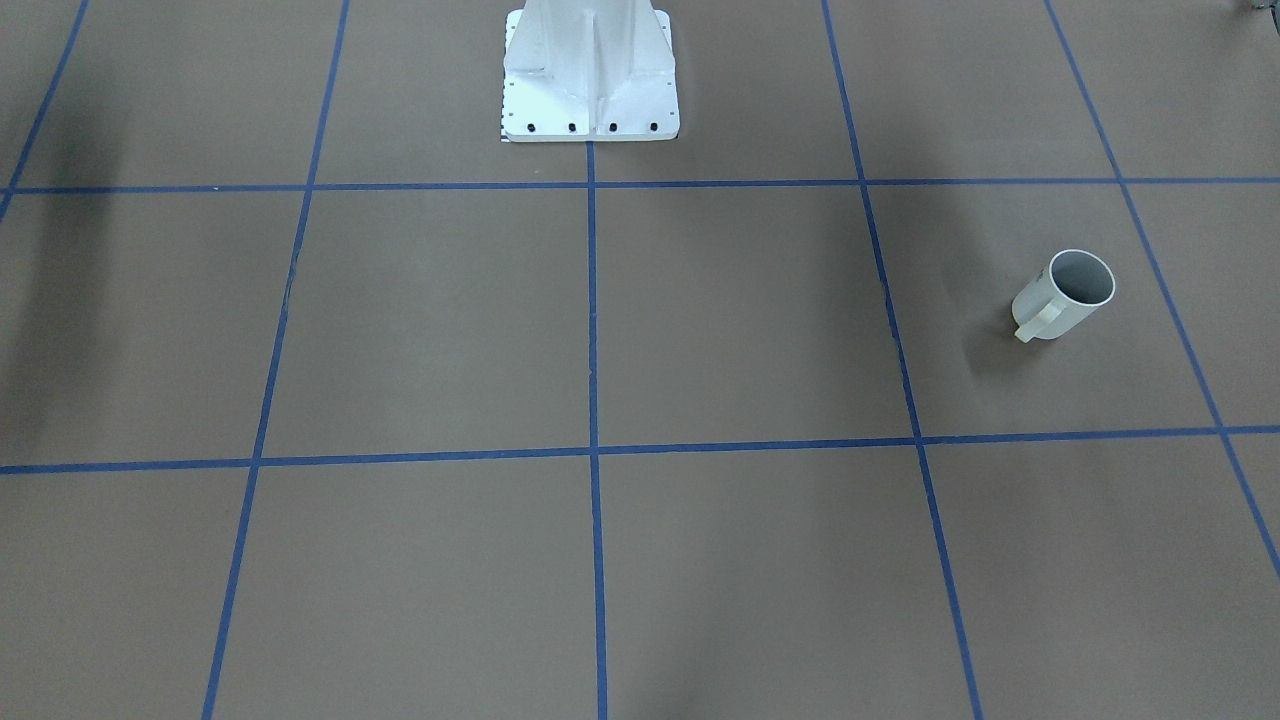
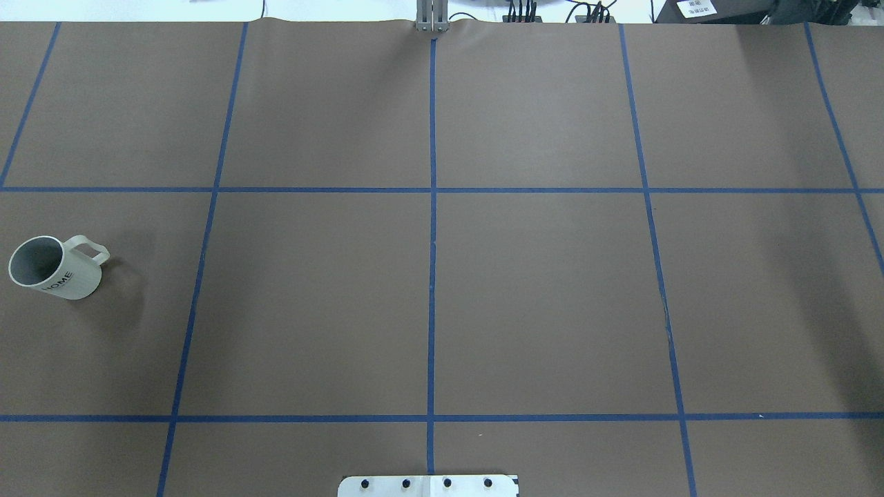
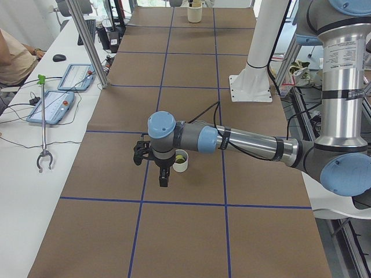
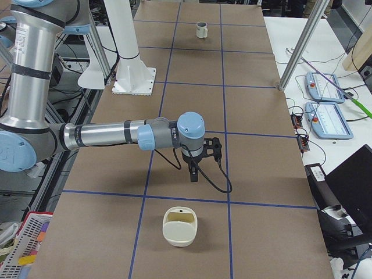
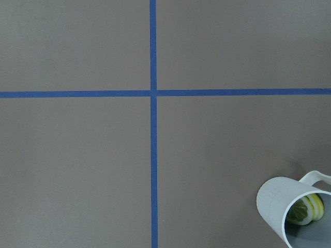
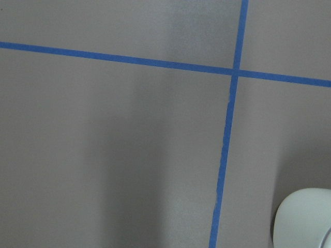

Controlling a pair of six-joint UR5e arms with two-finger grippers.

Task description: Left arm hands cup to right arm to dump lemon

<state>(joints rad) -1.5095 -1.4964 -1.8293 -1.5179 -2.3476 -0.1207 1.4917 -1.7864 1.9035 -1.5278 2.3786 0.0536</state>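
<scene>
My left gripper is to move to the white cup next, where it will close on the cup's rim (image 1: 1112, 281) (image 5: 284, 227), on the side away from the cup's handle.
The white cup (image 2: 55, 268) stands upright on the brown table at the robot's left, with its handle toward the middle. It also shows in the front view (image 1: 1065, 295) and, small and far, in the right side view (image 4: 201, 29). The lemon (image 5: 305, 209) lies inside the cup (image 5: 282, 206) in the left wrist view. In the left side view, my left gripper (image 3: 164, 180) hangs close beside the cup (image 3: 181, 162), pointing down. My right gripper (image 4: 193, 173) points down over bare table. I cannot tell whether either gripper is open or shut.
A cream bowl-like container (image 4: 180, 226) sits on the table near my right gripper; its edge shows in the right wrist view (image 6: 305, 217). The white robot pedestal (image 1: 590, 80) stands at the table's back middle. Desks with control pendants (image 4: 328, 113) flank the far side.
</scene>
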